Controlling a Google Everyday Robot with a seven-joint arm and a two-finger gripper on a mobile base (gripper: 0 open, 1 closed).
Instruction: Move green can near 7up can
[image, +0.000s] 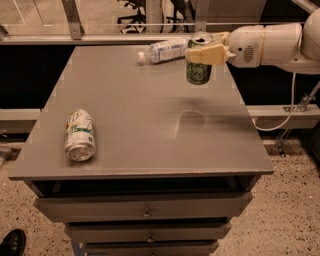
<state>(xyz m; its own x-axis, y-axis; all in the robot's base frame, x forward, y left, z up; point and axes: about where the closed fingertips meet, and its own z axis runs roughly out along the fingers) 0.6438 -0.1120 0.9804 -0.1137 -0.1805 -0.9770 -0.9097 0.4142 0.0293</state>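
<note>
Next, I release the green can on the grey table (122, 148) just beside the 7up can, on my arm's side.
The green can (198, 73) is dark green with pale lettering and a silver top. It hangs upright above the right back part of the grey table (150, 125), with its shadow on the surface below. My gripper (205, 53) reaches in from the right and is shut on the can's upper part. The 7up can (79, 135), white with light green bands, lies on its side near the table's front left edge, far from the green can.
A clear plastic bottle (165, 50) lies on its side at the table's back edge, just left of the green can. My white arm (272, 45) spans the right side. Drawers (145, 210) sit under the tabletop. A rail (100, 37) runs behind.
</note>
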